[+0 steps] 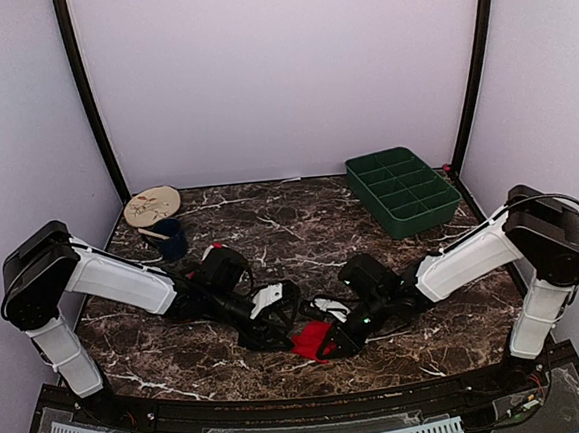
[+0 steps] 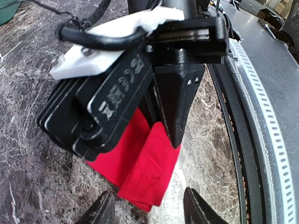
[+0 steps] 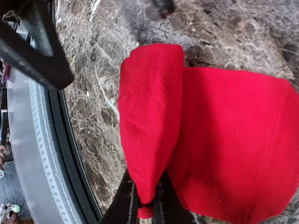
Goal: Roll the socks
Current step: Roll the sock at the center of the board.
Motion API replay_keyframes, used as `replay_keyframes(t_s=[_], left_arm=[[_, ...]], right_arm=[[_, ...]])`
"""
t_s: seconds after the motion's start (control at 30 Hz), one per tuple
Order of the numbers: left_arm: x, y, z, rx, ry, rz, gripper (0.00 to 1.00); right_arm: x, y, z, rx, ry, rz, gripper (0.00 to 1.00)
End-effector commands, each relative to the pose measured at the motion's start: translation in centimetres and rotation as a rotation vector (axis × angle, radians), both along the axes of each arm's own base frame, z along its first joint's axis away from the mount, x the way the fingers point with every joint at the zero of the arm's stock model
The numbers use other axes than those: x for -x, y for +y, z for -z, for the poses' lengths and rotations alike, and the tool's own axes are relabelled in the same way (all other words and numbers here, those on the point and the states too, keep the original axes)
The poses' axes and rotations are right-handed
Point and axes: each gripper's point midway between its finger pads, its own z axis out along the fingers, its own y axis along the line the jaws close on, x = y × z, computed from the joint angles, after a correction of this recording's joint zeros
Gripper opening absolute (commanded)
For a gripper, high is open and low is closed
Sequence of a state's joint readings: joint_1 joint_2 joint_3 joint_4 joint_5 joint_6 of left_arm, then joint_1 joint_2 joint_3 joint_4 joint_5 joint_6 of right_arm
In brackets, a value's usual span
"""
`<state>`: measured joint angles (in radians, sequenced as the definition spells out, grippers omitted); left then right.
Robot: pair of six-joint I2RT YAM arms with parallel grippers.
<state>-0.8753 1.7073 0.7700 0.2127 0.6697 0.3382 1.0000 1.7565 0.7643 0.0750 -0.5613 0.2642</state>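
My left gripper needs to move in and pinch the sock fold's loose end (image 2: pixel 144 192) before my right gripper opens, because my right gripper holds down only one end of the sock fold.
The red socks (image 1: pixel 311 341) lie as a folded bundle on the marble table near its front edge, between both grippers. In the right wrist view, one fold of the socks (image 3: pixel 150 116) is lifted over the flat part, and my right gripper (image 3: pixel 145 206) is shut on its edge. In the left wrist view, the socks (image 2: pixel 140 161) lie just ahead of my left gripper (image 2: pixel 149 212). Its fingertips (image 2: pixel 100 211) stand apart with nothing between them. The right gripper's black fingers pinch the red fabric between them. No white-and-pink cuff shows.
A green compartment tray (image 1: pixel 403 189) stands at the back right. A round wooden disc (image 1: pixel 151 204) and a dark blue cup (image 1: pixel 169 238) sit at the back left. The table's black front rim (image 2: pixel 243 154) with a white toothed strip (image 2: pixel 275 140) runs close beside the socks.
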Motion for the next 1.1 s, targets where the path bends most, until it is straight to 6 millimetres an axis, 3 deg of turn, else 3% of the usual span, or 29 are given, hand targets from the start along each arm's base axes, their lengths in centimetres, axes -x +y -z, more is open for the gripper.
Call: replay_keyframes(t_s=[0.0,0.03,0.07,0.1,0.47,1.07], left_arm=[[-0.1,-0.8,0.2,-0.004,-0.037,0.04,0.54],[-0.1,-1.0,0.1,-0.008,-0.042,0.051,0.67],[0.0,-1.1,0.4,-0.018,-0.042,0.062,0.94],[0.1,-1.3,0.6,-0.024,-0.044,0.073,0.98],[1.0,-2.1,1.6,-0.046,-0.058,0.129,0.98],[0.6,-2.4,2.4,-0.077,-0.188,0.081,0.79]], right_arm=[[1.1,-1.2,1.3,0.033,0.061,-0.013,0.0],[1.1,-1.2,1.2,0.031,0.062,-0.015,0.0],[1.1,-1.3,1.3,0.031,0.062,-0.015,0.0],[1.1,-1.3,1.3,0.03,0.065,-0.015,0.0],[1.2,-1.7,1.6,0.029,0.079,-0.019,0.0],[1.1,-2.0,1.8,0.035,0.096,-0.027,0.0]])
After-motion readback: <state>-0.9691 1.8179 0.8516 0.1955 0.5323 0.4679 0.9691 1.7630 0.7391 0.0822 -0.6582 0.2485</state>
